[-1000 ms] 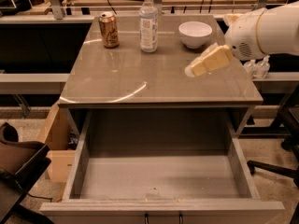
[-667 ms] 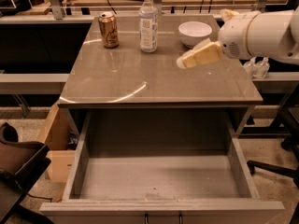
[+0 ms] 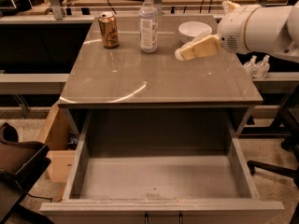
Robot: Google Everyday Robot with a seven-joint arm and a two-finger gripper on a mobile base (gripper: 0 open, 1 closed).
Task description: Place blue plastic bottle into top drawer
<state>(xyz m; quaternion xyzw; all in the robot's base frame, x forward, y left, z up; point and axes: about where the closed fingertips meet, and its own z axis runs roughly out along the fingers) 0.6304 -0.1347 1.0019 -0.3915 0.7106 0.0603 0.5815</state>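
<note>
My gripper is to close next on the upper part (image 3: 147, 15) of the plastic bottle, at a spot a little below the bottle's white cap.
The clear plastic bottle (image 3: 148, 23) stands upright at the back middle of the grey table top, with a white cap and a pale label. The top drawer (image 3: 159, 176) is pulled open below the table's front edge and holds nothing. My gripper (image 3: 180, 54) with cream-coloured fingers reaches in from the right on a white arm, hanging above the table to the right of the bottle and in front of the bowl, apart from the bottle.
A gold drink can (image 3: 109, 30) stands left of the bottle. A white bowl (image 3: 194, 31) sits right of it, behind my gripper. Two small spray bottles (image 3: 257, 66) stand off the table's right side. A dark chair (image 3: 18, 167) is at lower left.
My gripper has moved left and towards the back of the table, closer to the bottle. Bottle, can, bowl and drawer have not moved.
</note>
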